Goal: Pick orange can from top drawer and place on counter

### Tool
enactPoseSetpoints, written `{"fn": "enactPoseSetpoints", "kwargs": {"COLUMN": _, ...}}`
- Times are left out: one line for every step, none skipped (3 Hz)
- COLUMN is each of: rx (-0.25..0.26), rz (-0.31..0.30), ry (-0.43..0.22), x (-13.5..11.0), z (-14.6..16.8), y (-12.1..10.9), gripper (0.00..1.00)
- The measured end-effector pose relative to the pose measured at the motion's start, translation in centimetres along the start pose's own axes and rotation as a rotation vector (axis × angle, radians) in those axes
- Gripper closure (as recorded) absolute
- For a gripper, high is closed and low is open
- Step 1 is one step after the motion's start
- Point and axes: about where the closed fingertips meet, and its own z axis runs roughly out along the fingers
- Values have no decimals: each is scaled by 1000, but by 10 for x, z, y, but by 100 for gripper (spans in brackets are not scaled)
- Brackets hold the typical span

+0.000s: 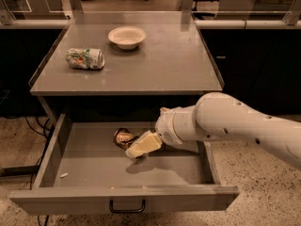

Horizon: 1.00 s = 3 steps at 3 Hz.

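I need to next close my gripper around the orange can's body (130, 143), toward the end of the can nearer the drawer's handle, leaving the can's far end free.
The orange can (122, 137), crushed and coppery, lies on its side on the floor of the open top drawer (89, 166), near the back middle. My gripper (137, 149) reaches down into the drawer from the right. Its cream tip is right beside the can's lower right side, touching or nearly touching it. The counter (160, 67) is the grey cabinet top just above the drawer. The white arm (225, 124) crosses over the drawer's right side.
A green-and-white can (85, 59) lies on its side at the counter's left. A white bowl (127, 36) stands at the counter's back middle. The drawer front has a dark handle (127, 206). A small white scrap (64, 175) lies in the drawer's left front.
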Motion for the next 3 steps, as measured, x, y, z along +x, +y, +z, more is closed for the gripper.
{"fn": "enactPoseSetpoints", "kwargs": {"rx": 12, "rz": 8, "ry": 0, "x": 6, "z": 19, "y": 0, "gripper": 0}}
{"fn": "enactPoseSetpoints", "kwargs": {"rx": 20, "rz": 9, "ry": 6, "x": 13, "z": 38, "y": 0, "gripper": 0}}
{"fn": "enactPoseSetpoints", "kwargs": {"rx": 13, "rz": 17, "ry": 27, "x": 23, "z": 63, "y": 0, "gripper": 0}}
